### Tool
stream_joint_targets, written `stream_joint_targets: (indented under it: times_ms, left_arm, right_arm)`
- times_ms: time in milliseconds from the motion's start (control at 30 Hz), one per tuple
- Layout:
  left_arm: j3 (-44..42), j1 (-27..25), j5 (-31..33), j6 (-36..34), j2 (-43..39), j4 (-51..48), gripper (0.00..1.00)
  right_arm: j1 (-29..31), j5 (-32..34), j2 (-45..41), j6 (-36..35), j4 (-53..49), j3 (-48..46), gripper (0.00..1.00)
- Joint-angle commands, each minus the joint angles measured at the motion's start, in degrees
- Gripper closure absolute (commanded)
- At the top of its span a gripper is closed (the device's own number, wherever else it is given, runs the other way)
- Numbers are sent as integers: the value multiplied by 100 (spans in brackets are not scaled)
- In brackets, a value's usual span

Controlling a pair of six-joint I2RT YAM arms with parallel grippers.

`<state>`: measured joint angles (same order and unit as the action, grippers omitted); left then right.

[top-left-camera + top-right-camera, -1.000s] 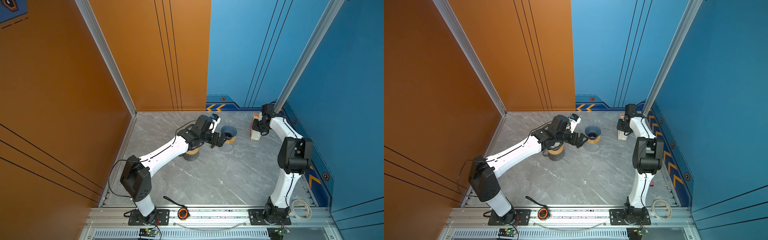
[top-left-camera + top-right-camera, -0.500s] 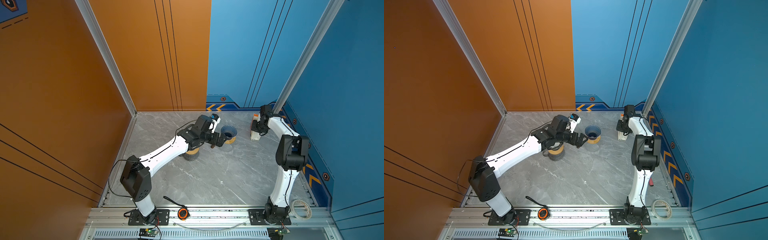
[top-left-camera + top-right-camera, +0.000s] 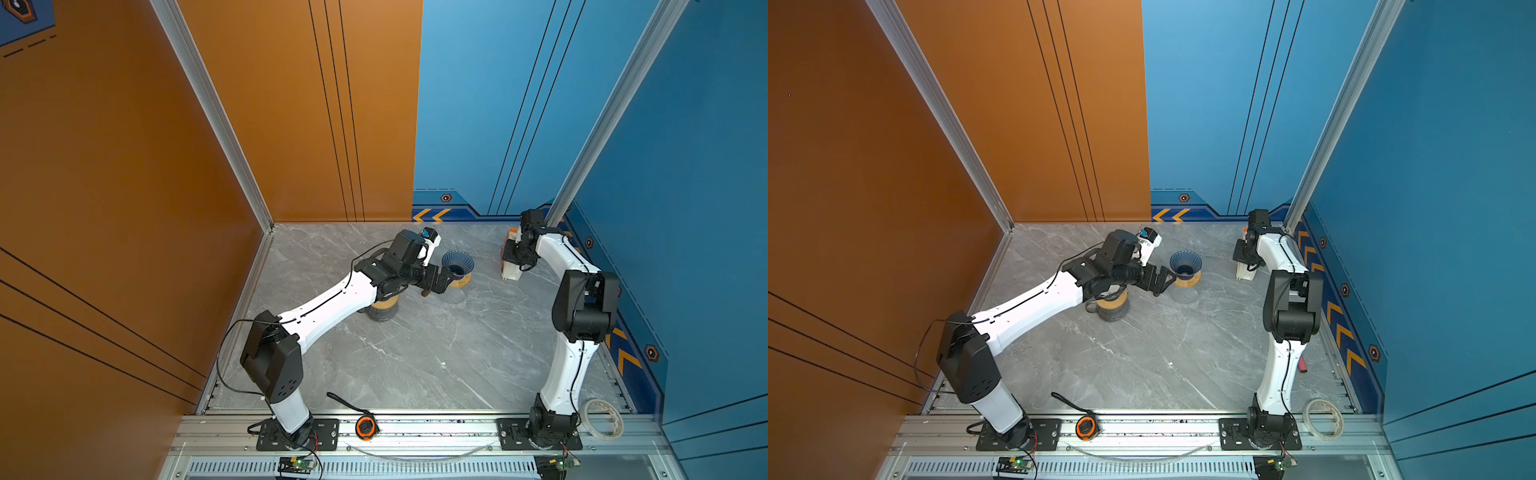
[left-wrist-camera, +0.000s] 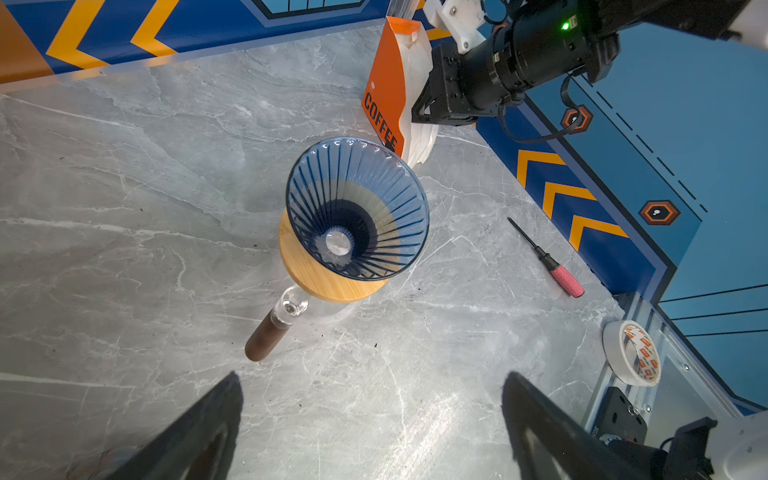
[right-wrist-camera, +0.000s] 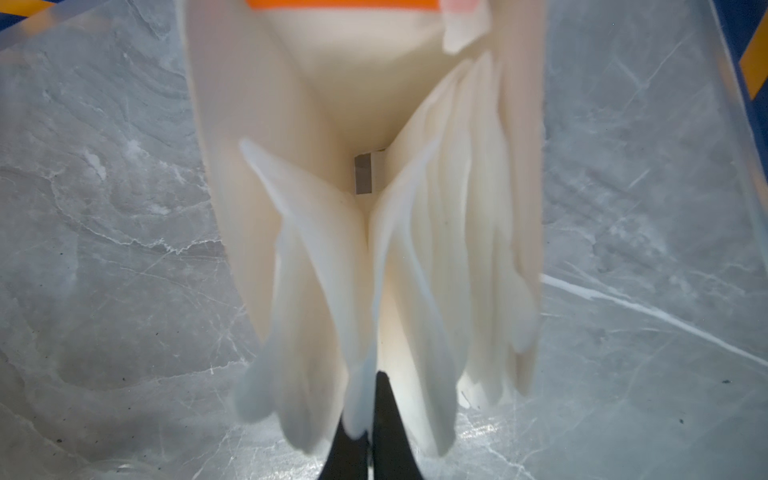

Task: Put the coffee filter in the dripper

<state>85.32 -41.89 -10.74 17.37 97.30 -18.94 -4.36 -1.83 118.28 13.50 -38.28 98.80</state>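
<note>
I have the tip of a middle coffee filter pinched in my right gripper amid crowding filters, so next I open it, back away and grab the coffee filter's edge nearer the dripper [image 5: 301, 428].
The blue ribbed dripper [image 3: 457, 262] [image 3: 1185, 262] [image 4: 357, 208] sits on a wooden ring over a glass carafe with a brown handle. Just beside that handle my left gripper [image 3: 439, 283] [image 3: 1163, 281] [image 4: 370, 378] stands open, holding nothing. At the back right, an orange box [image 3: 508, 254] [image 4: 388, 91] stands upright with several white coffee filters fanning out of it. My right gripper [image 3: 514, 261] [image 3: 1242, 258] [image 5: 368, 419] is at the box's open side. It is shut on the lower edge of one coffee filter [image 5: 332, 270].
A round wood-and-dark container [image 3: 382, 311] stands under my left arm. A red-handled screwdriver [image 4: 548, 262] [image 3: 1303, 365] lies by the right wall. On the front rail rest a tape roll [image 3: 602, 417] and an orange tape measure [image 3: 365, 427].
My right gripper has closed onto the filter edge, and the right arm's elbow has shifted slightly. The left arm has not moved.
</note>
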Motion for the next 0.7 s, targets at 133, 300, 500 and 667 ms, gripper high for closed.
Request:
stream_joint_targets:
  times_ms: [133, 300, 500, 667]
  left_arm:
    - [127, 65, -128, 4, 85, -94, 2]
    - [117, 58, -122, 5, 87, -93, 2]
    - [135, 58, -125, 12, 114, -92, 2]
    - [144, 63, -133, 21, 118, -92, 2]
  right_arm:
    - [41, 244, -238, -20, -251, -73, 100]
    - [41, 252, -37, -3, -248, -11, 97]
    - [41, 262, 152, 13, -250, 34, 93]
    - [49, 297, 108, 28, -247, -34, 82]
